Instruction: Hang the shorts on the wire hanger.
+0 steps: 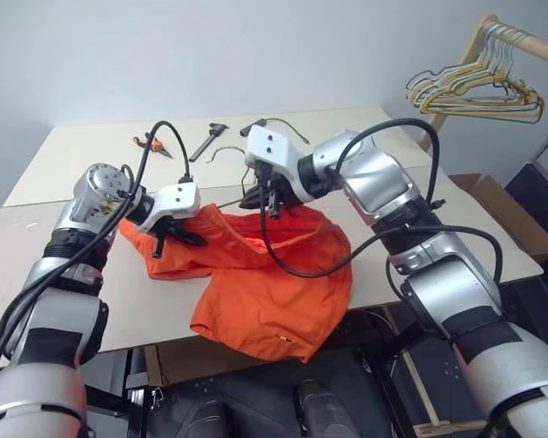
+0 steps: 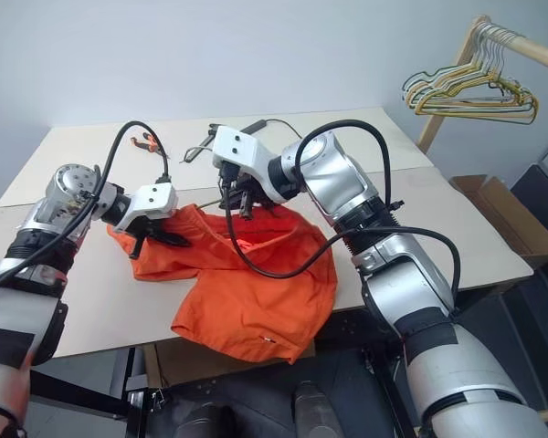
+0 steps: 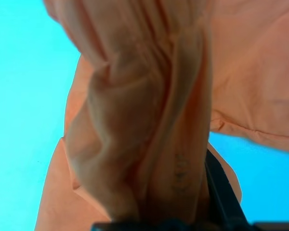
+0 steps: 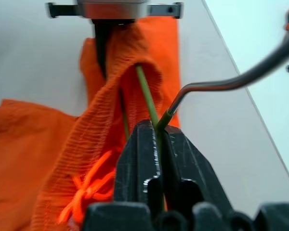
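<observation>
The shorts' waistband bunches up around the end of the hanger. My left gripper will take the shorts' leg [image 1: 137, 240] farther from the hanger and pull it tight.
The bright orange shorts [image 1: 265, 292] lie on the pale table [image 1: 73, 274], one leg drooping over its front edge. My left gripper [image 1: 187, 239] is shut on the gathered waistband [image 3: 149, 106] at the shorts' left end and holds it slightly raised. My right gripper [image 4: 156, 130] hovers over the waistband's middle, shut on the wire hanger [image 4: 216, 85]. The hanger's thin greenish wire runs from between the fingers into the waistband opening, and its grey hook bends away to the side. The left gripper [image 4: 102, 38] shows beyond it, pinching the fabric.
Orange-handled pliers [image 1: 151, 141] and a black tool [image 1: 208, 141] lie on the back table. A bunch of yellow and grey hangers [image 1: 479, 91] hangs from a wooden rail at the far right. A cardboard box [image 1: 507, 210] stands beside the table on the right.
</observation>
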`<state>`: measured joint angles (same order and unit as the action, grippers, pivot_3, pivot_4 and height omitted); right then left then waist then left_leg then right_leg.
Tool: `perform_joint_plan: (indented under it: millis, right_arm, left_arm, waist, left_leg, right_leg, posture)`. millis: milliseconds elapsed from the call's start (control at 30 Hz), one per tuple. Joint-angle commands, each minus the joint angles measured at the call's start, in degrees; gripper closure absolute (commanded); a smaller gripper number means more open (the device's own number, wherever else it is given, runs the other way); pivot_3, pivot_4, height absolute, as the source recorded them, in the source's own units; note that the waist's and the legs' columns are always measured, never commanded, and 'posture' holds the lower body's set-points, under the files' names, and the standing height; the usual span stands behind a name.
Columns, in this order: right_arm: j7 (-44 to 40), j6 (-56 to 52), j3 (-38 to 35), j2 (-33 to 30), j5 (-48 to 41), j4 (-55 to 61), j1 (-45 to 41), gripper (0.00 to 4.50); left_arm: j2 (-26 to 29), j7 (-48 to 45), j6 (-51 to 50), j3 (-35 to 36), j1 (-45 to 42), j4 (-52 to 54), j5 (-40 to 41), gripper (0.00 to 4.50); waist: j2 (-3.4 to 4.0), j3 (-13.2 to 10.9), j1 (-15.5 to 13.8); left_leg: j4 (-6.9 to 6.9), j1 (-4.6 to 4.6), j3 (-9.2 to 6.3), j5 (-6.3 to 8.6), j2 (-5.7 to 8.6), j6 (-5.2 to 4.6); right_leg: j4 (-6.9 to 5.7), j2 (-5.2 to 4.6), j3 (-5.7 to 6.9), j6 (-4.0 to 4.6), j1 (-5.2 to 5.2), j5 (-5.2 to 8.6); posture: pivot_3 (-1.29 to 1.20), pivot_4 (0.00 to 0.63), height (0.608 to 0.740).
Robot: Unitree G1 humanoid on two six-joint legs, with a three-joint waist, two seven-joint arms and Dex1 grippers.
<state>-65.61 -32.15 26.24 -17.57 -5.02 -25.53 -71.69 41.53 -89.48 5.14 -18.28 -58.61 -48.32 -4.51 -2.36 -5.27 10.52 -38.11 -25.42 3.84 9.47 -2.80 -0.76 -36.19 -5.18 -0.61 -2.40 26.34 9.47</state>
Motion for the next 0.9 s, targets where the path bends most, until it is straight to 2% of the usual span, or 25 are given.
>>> perform_joint_plan:
  millis: [33,100,133,233,300,500,533,733,900]
  right_arm:
    - [-1.79,3.69,-1.58,0.45,0.32,-0.3,-1.83,4.45]
    - [-3.26,5.79,-1.49,0.01,0.64,-0.5,-1.53,4.5]
    - [-3.58,6.48,-1.56,-0.09,0.84,-0.55,-1.42,4.5]
    - [-4.27,8.97,-2.01,-0.22,1.36,-0.89,-1.04,4.5]
    - [-4.4,9.56,-2.36,-0.11,1.59,-1.09,-0.91,4.5]
    - [-4.46,10.39,-3.14,-0.78,1.73,-1.51,-0.54,4.5]
    - [-4.45,10.33,-3.32,-0.92,1.69,-1.46,-0.52,4.5]
    - [-4.22,9.65,-4.35,-1.13,1.62,-1.48,-0.74,4.5]
    - [-4.43,9.32,-4.78,-1.4,1.71,-1.35,-0.8,4.5]
  left_arm:
    - [0.48,0.09,0.59,3.92,-1.54,1.67,2.73,4.44]
    - [1.06,-0.65,-0.3,4.89,-1.29,2.48,3.56,3.76]
    - [1.67,-1.24,-0.69,5.39,-1.26,2.69,3.86,3.61]
    - [3.68,-2.12,-3.52,7.43,-1.66,3.37,5.06,2.69]
    - [4.89,-2.59,-5.72,8.58,-1.53,4.45,5.91,1.93]
    - [10.73,-2.81,-9.81,9.35,3.87,9.88,9.39,0.15]
    - [11.15,-2.31,-10.08,9.87,4.77,10.17,9.24,0.04]
    - [11.81,0.29,-8.48,10.87,9.24,11.16,8.63,0.04]
    - [10.25,7.79,-7.24,10.14,9.41,7.46,4.76,0.04]
  waist:
    - [0.0,0.0,-0.02]
    - [0.0,0.0,-0.03]
    - [0.0,0.0,0.0]
    - [0.0,0.0,0.1]
    - [0.0,0.0,0.08]
    - [0.01,-0.01,0.04]
    - [0.01,-0.01,-0.03]
    - [0.01,-0.01,-0.39]
    - [0.01,-0.01,-0.36]
  left_leg:
    - [0.0,0.0,0.0,0.0,0.0,0.0]
    - [0.0,0.0,0.0,0.0,0.0,0.0]
    - [0.0,-0.01,0.0,0.0,0.0,0.0]
    - [0.0,0.0,0.0,0.0,-0.01,0.0]
    - [0.0,0.0,-0.01,0.0,-0.02,0.0]
    - [0.0,0.01,-0.02,0.14,-0.02,0.23]
    - [0.01,0.03,-0.02,0.23,-0.02,0.39]
    - [0.01,0.02,-0.03,0.23,-0.02,0.4]
    - [0.01,0.03,-0.02,0.22,-0.02,0.4]
  right_leg:
    - [0.0,0.0,0.0,0.0,0.0,0.0]
    - [0.01,0.0,0.0,0.0,0.0,0.0]
    - [0.01,0.0,0.0,-0.01,0.0,0.0]
    - [0.02,0.01,0.0,0.0,0.01,0.0]
    - [0.01,0.02,0.0,-0.01,0.01,0.01]
    - [0.01,0.0,0.0,-0.01,0.01,0.01]
    - [0.01,0.0,-0.01,0.0,0.01,0.02]
    - [-0.01,0.01,0.02,0.0,0.0,0.01]
    - [-0.01,0.01,0.02,0.0,-0.01,0.01]
  posture:
    - [-0.13,0.014,0.74]
    - [-0.13,0.018,0.74]
    - [-0.13,0.02,0.74]
    - [-0.12,0.025,0.74]
    - [-0.12,0.027,0.74]
    - [-0.12,0.035,0.74]
    - [-0.12,0.035,0.74]
    - [-0.12,0.035,0.74]
    - [-0.12,0.034,0.74]
